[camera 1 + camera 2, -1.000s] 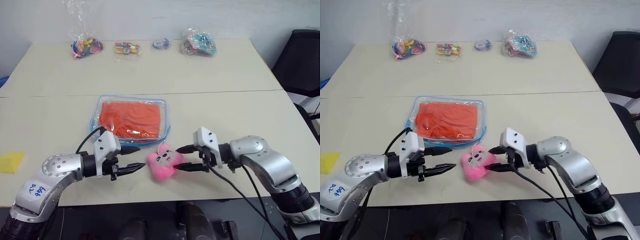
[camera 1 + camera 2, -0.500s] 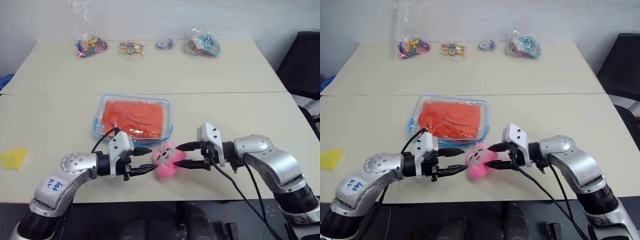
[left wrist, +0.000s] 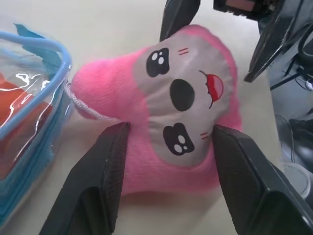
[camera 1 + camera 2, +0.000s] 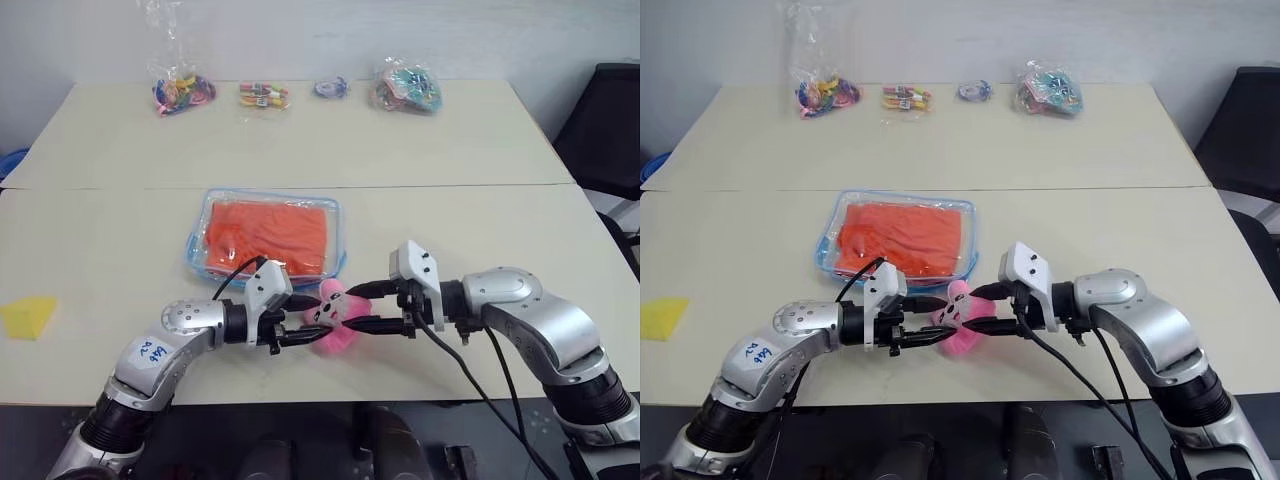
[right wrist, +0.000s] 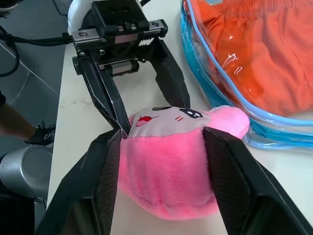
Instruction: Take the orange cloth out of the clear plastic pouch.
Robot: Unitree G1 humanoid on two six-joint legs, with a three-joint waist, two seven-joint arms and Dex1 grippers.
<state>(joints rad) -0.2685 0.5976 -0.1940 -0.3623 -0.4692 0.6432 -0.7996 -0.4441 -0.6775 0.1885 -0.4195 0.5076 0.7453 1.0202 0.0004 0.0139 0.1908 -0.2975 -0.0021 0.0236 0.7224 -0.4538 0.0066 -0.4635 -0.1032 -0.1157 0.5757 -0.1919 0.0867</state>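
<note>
The pink toy between the open fingers of both my grippers is corded to the pouch's zipper, so my right gripper needs to pinch the pouch's corner (image 4: 336, 268) while my left gripper grips and pulls the toy.
The clear plastic pouch (image 4: 197, 250) with blue zipper edging lies flat mid-table, and the orange cloth (image 4: 265, 235) is inside it. Just in front of its near right corner sits a small pink plush toy (image 4: 335, 312). My right gripper (image 4: 357, 308) comes in from the right and is open around the toy's sides. From the left, my left gripper (image 4: 308, 318) has its fingers (image 3: 112, 166) open around both flanks of the same toy. In the right wrist view the pouch's corner (image 5: 230, 88) lies right beside the toy (image 5: 166, 181).
A yellow wedge (image 4: 28, 315) lies at the table's left edge. Several small clear bags of colourful items (image 4: 180, 92) (image 4: 405, 88) line the far edge. A black chair (image 4: 605, 120) stands to the right. The near table edge runs just below both grippers.
My left gripper has moved right up to the pink toy and brought its fingers around it. The right gripper is still at the toy, with its fingers open around it.
</note>
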